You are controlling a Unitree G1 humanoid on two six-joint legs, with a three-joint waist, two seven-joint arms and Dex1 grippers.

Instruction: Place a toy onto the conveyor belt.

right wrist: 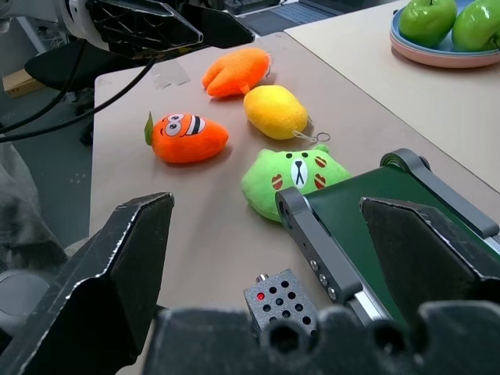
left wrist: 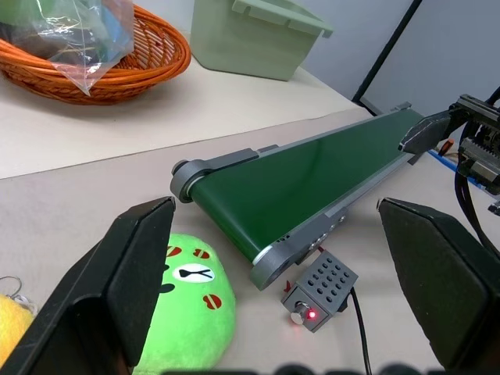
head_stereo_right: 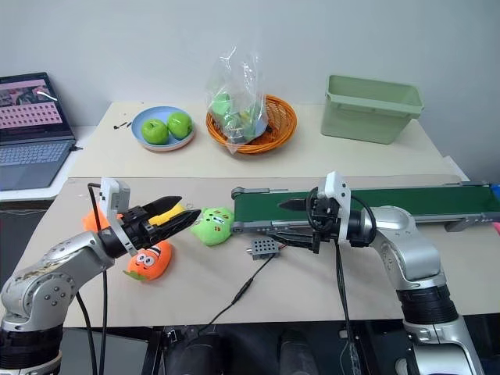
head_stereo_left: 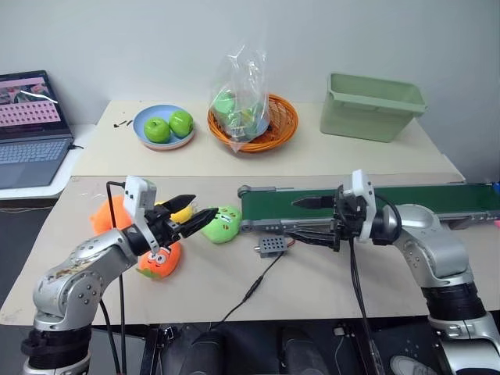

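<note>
Next, I close my left gripper on the plain orange plush, beside the yellow plush, at the near end of its body [head_stereo_left: 116, 225].
The toy [head_stereo_left: 105, 217], a plain orange plush, lies on the table at the left, beside my left forearm; it also appears in the right wrist view as the toy [right wrist: 234, 72]. My left gripper [head_stereo_left: 201, 209] hovers open and empty to its right, above a yellow plush [head_stereo_left: 181, 212], pointing toward the conveyor belt [head_stereo_left: 375, 205]. That dark green belt runs across the right half of the table. At its left end my right gripper [head_stereo_left: 301, 219] is open and empty, pointing left, with one finger above the belt and one in front of it.
A green plush [head_stereo_left: 222, 224] lies at the belt's left end, an orange plush with eyes [head_stereo_left: 160, 262] under my left gripper. A grey control box [head_stereo_left: 273, 246] with cable sits by the belt. Behind stand an apple plate [head_stereo_left: 148, 116], a basket [head_stereo_left: 285, 117], a pale green bin [head_stereo_left: 367, 117] and a laptop [head_stereo_left: 30, 129].
</note>
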